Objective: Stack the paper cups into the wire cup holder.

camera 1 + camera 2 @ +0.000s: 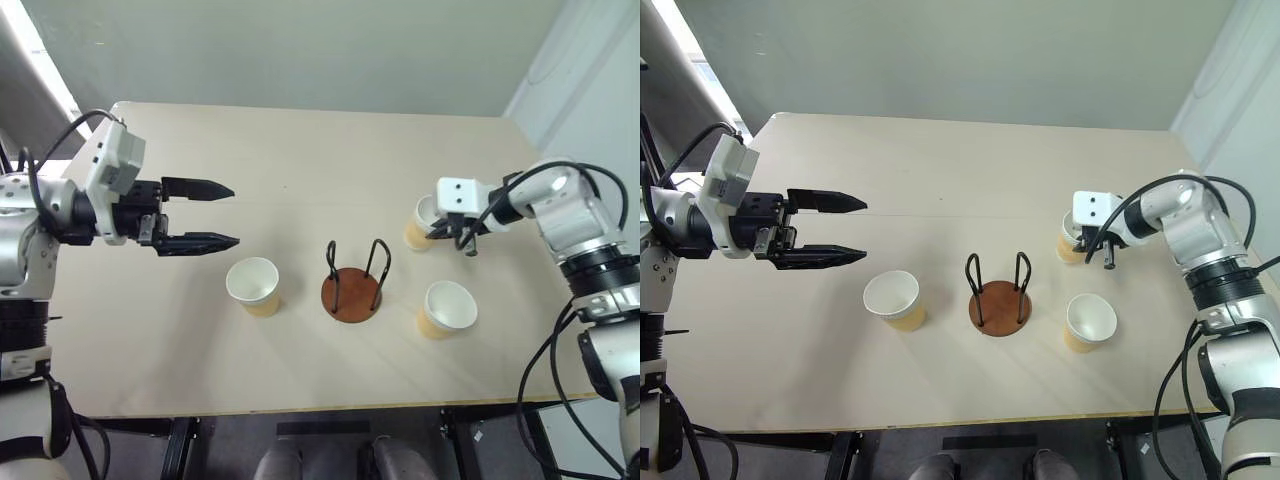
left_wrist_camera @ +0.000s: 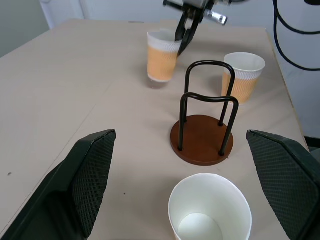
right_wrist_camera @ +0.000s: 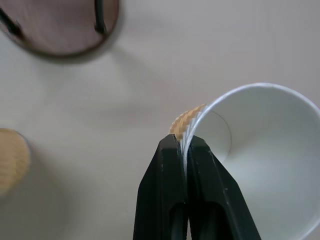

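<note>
My right gripper needs to let go of the paper cup on the reddish-brown disc [image 1: 351, 294] between the black loops of the wire cup holder.
The wire cup holder [image 1: 352, 288], a reddish-brown disc with two black loops, stands empty at mid-table. Three tan paper cups sit around it. One cup [image 1: 254, 285] is on its left and another [image 1: 446, 308] on its right. The third cup [image 1: 421, 222] is held just off the table further back on the right, slightly tilted, and my right gripper [image 3: 183, 145] is shut on its rim, one finger inside and one outside. My left gripper [image 1: 222, 214] hovers open over the table's left side, pointing toward the centre, with nothing between its fingers [image 2: 92, 165].
The beige table [image 1: 300, 160] ends at a front edge close to the cups. A pale wall stands behind the table.
</note>
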Robot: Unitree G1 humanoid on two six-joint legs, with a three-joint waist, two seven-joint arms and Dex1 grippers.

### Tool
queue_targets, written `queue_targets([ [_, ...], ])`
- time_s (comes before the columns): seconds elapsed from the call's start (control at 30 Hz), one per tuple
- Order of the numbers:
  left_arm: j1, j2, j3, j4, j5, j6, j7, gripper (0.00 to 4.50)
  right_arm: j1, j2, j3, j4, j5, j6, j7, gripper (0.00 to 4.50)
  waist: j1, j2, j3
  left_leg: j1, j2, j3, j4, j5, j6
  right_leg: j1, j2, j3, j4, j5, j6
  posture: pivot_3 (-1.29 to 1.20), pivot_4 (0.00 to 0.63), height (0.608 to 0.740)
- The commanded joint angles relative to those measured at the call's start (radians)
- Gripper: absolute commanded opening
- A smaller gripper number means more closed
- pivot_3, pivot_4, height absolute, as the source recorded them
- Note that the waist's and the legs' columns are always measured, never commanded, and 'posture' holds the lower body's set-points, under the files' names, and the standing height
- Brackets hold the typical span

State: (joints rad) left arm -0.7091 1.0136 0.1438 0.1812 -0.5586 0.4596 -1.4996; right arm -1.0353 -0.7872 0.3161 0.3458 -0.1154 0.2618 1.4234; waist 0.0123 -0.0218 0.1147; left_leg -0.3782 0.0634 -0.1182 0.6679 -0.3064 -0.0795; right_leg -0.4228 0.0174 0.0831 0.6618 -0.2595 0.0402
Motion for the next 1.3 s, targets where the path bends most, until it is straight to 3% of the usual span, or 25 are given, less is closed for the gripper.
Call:
queue_targets([
  [0.03,-0.026,0.012,0.019,0.0,0.001,-0.012,-0.002,4.5,-0.008,-0.037,-0.076,-0.145,0.079,0.125,0.038,0.03,0.0,0.0,0.0,0.0,0.0,0.0,0.0,0.0,0.0,0.0,0.0,0.0,0.0,0.0,0.0,0.0,0.15,0.74],
  [0.33,-0.103,-0.015,-0.035,0.072,0.034,-0.038,-0.033,4.5,-0.2,0.017,-0.137,-0.482,0.3,0.527,0.009,0.03,-0.004,0.002,0.001,0.0,0.0,0.0,0.0,0.0,0.0,-0.001,0.001,0.0,0.0,0.0,0.0,0.0,0.15,0.74],
  [0.6,-0.156,-0.029,-0.056,0.129,0.058,-0.065,-0.051,4.5,-0.215,0.072,-0.095,-0.612,0.382,0.632,-0.059,0.03,-0.002,0.002,0.001,0.0,0.0,-0.001,0.0,0.0,0.0,-0.001,0.0,0.0,0.0,0.0,0.0,0.0,0.15,0.74],
  [1.3,-0.127,-0.023,-0.03,0.119,0.058,-0.071,-0.047,4.5,-0.085,-0.044,0.033,-0.663,0.394,0.512,-0.017,0.03,-0.004,0.002,0.001,0.0,0.0,-0.002,0.0,0.0,0.0,-0.001,0.001,0.0,0.0,0.0,0.0,0.0,0.15,0.74],
])
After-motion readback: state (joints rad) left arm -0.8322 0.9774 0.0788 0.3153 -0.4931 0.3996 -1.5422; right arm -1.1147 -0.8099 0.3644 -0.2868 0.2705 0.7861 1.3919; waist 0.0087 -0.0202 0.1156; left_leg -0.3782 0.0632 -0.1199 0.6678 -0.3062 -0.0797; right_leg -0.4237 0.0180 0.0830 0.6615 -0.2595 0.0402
